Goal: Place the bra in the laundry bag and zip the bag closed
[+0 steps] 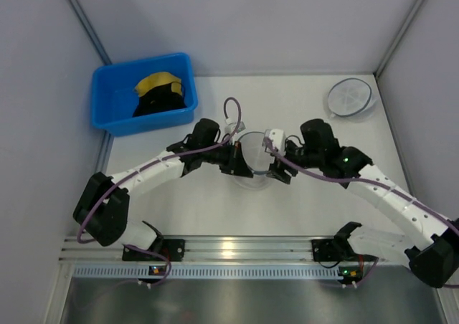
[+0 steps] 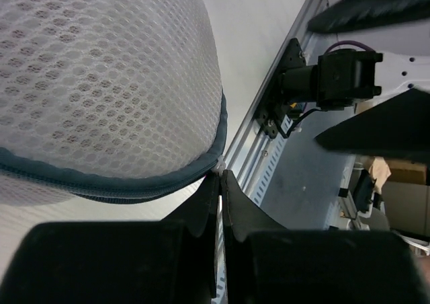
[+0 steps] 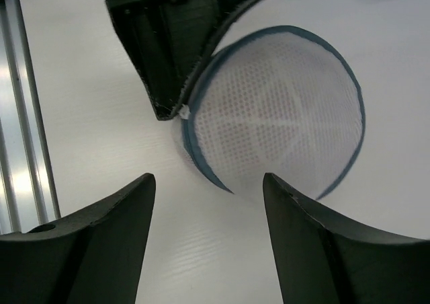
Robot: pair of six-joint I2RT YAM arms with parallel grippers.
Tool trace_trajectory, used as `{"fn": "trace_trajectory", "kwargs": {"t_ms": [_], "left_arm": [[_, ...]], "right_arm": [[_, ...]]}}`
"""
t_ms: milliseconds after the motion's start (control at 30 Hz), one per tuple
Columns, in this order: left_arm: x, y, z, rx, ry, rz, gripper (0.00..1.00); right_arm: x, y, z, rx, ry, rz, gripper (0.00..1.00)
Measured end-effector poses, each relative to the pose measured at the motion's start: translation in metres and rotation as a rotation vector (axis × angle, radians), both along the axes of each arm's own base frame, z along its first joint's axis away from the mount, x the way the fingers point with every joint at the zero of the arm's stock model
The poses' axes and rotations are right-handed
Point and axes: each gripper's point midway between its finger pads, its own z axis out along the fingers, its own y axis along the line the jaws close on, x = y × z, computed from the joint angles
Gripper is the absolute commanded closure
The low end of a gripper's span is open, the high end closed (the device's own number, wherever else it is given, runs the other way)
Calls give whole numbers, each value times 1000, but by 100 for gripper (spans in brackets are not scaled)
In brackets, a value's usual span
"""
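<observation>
Next, my right gripper pinches that rim [image 3: 213, 176] and holds it straight first, because the laundry bag's zipper rim bends loosely away from the zipper's tab in my left gripper.
The laundry bag [image 1: 254, 155] lies mid-table as a white mesh dome with its blue-grey zipper rim [image 2: 101, 183] drawn together. My left gripper [image 2: 220, 173] is shut on a small white tab [image 2: 219, 161] at that rim. From above it [image 1: 239, 163] sits at the bag's left edge. My right gripper [image 3: 209, 177] is open, its fingertips just short of the laundry bag [image 3: 282, 116] and touching nothing. In the overhead view it [image 1: 271, 168] is at the bag's right side. The bra is hidden; nothing of it shows through the mesh.
A blue bin [image 1: 115, 112] at the back left holds a yellow garment [image 1: 156, 82] and a black garment [image 1: 161, 102]. A second round white mesh bag [image 1: 350, 97] lies at the back right. An aluminium rail [image 1: 229, 249] runs along the near edge. Walls close in on both sides.
</observation>
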Motion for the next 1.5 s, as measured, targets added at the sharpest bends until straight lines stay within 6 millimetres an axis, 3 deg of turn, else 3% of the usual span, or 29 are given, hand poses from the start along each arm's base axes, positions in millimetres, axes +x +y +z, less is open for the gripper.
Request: {"fn": "trace_trajectory", "kwargs": {"t_ms": [167,333,400,433,533,567,667,867,1100,1233,1300,1400,1500], "left_arm": [[1,-3,4,-30,44,2,100],[1,-3,6,-45,66,5,100],[2,-4,8,-53,66,8,100],[3,-4,9,-57,65,9,100],[4,-3,10,-66,68,12,100],[5,-2,9,-67,73,16,100],[8,5,5,-64,81,33,100],[17,25,5,-41,38,63,100],[37,64,-4,35,-66,116,100],[35,70,-3,47,-127,81,100],[32,69,-1,44,-141,68,100],[28,68,-2,51,-134,59,100],[19,60,-2,52,-120,36,100]], "right_arm": [[-12,29,-27,-90,-52,93,37],[-5,40,-44,-149,-78,105,43],[-4,43,-51,-172,-80,108,53],[-3,44,-54,-180,-82,111,64],[-2,47,-58,-196,-95,115,78],[-1,47,-58,-202,-101,112,87],[5,46,-55,-208,-134,96,100],[9,39,-56,-224,-197,92,100],[8,20,-56,-236,-281,124,100],[25,7,-50,-229,-313,103,79],[35,-2,-50,-238,-316,81,60],[45,-17,-46,-261,-294,44,47],[48,-18,-31,-245,-288,39,38]]}}
